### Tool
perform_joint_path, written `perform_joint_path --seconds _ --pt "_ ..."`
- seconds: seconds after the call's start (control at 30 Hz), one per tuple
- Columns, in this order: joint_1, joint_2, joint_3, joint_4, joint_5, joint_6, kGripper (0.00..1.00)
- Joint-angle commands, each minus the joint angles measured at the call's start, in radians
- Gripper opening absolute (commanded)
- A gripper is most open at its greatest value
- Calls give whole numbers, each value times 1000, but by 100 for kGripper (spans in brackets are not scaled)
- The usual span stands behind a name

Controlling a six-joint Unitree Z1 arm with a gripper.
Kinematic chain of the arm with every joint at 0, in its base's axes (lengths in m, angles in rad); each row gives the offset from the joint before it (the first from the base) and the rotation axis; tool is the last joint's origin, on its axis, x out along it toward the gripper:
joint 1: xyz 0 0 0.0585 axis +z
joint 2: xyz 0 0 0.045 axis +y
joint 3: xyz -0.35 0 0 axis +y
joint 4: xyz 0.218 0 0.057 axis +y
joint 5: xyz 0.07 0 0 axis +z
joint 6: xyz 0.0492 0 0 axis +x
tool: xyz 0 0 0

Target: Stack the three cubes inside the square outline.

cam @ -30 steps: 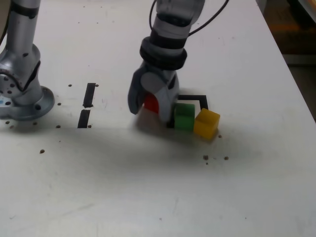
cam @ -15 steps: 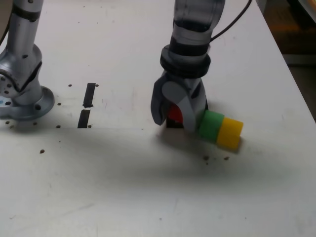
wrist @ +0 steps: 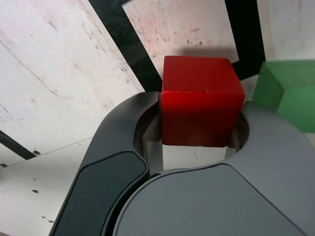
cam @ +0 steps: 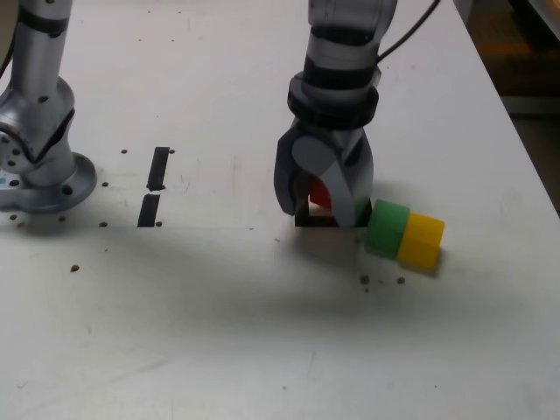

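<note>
My gripper should release the red cube on the white centre of the square outline [cam: 329, 189] [wrist: 189, 42], a little toward the short black bars. The red cube is now over one black band.
My gripper [cam: 322, 198] is shut on the red cube [cam: 319, 193], and it hangs low over the square outline [cam: 308, 220], covering most of it. In the wrist view the red cube [wrist: 202, 98] sits between the two jaws of the gripper [wrist: 199, 123]. It lies over one black band of the square outline [wrist: 123, 46], with the white centre beyond it. The green cube [cam: 387, 228] and the yellow cube [cam: 422, 240] lie touching side by side on the table, just off the outline toward the exterior view's right. The green cube [wrist: 290, 96] shows close beside one jaw.
The arm's grey base [cam: 35, 140] stands at the exterior view's left. Two short black bars [cam: 155, 185] are marked on the white table between the base and the outline. The table's edge [cam: 525, 149] runs along the exterior view's right. Small dark specks [cam: 381, 281] dot the surface.
The gripper carried the red cube toward the exterior view's right, onto the outline. The green and yellow cubes were pushed further right and turned.
</note>
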Motion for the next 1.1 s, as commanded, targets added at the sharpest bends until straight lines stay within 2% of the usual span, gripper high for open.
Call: perform_joint_path --seconds 0.0,0.63,0.77,1.07 --pt "10 -7 3 0 4 -8 17" --pt "99 13 22 -51 -8 -40 26" --pt "103 19 31 -56 -16 -40 35" --pt "103 31 50 -68 -39 -38 65"
